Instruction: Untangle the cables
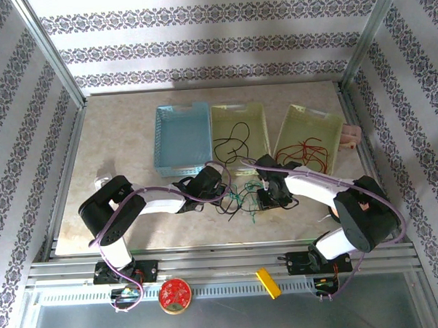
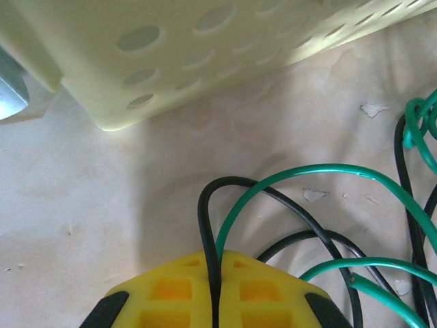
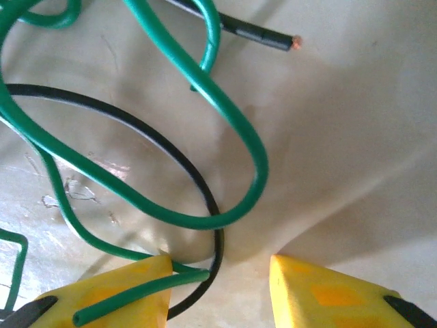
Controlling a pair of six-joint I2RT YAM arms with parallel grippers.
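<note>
The black cable curves into the gap of my right gripper and the green end lies across a finger, so next I back off and grip the green end alone [image 3: 113, 303].
A small clump of green and black cables [image 1: 239, 199] lies on the table between my two grippers. My left gripper [image 1: 218, 184] sits at the clump's left edge, its yellow jaws shut on a black cable [image 2: 209, 239] that loops up out of them; a green cable [image 2: 321, 171] arches beside it. My right gripper [image 1: 268, 198] stands at the clump's right edge, open [image 3: 220, 283]. A black cable [image 3: 205, 198] curves down into the gap beside the left finger [image 3: 130, 290], and a green cable end [image 3: 140, 295] lies across that finger.
Three baskets stand behind the clump: an empty blue one [image 1: 181, 136], a pale yellow one [image 1: 239, 130] holding black cables, and another yellow one [image 1: 309, 140] holding red cables. The pale yellow basket's corner [image 2: 123, 102] is close ahead of my left gripper.
</note>
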